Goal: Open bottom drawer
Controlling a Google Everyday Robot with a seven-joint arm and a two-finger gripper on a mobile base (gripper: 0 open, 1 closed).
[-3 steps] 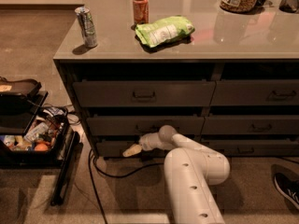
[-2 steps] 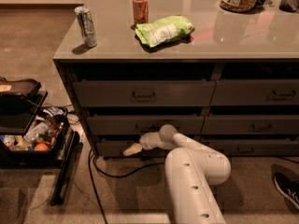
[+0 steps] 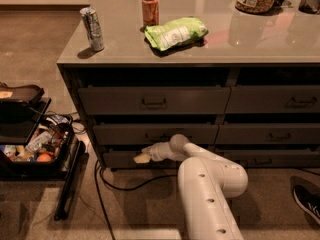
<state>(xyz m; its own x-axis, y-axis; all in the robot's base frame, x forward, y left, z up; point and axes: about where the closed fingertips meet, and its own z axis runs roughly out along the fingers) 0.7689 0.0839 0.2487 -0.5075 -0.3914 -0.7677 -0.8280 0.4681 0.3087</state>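
Observation:
My gripper's fingers are close to the bottom drawer's upper edge, higher than the handle [image 3: 148,164], so I should open them and hook them over that edge before I pull.
The bottom drawer [image 3: 119,159] is the slim dark grey-brown panel lowest in the left stack of the cabinet, just above the floor. My white arm reaches in from the lower right, and the gripper [image 3: 142,157] sits right against the middle of that drawer's front, where the handle would be. The handle is hidden behind the gripper and wrist. The drawer front sits about level with the cabinet face.
Two taller drawers [image 3: 153,102] stack above it, with a second stack [image 3: 272,134] to the right. A black cable [image 3: 120,186] loops on the floor in front. A black tray of items [image 3: 30,149] stands left. A shoe [image 3: 306,201] lies right. Cans and a green bag [image 3: 175,32] rest on top.

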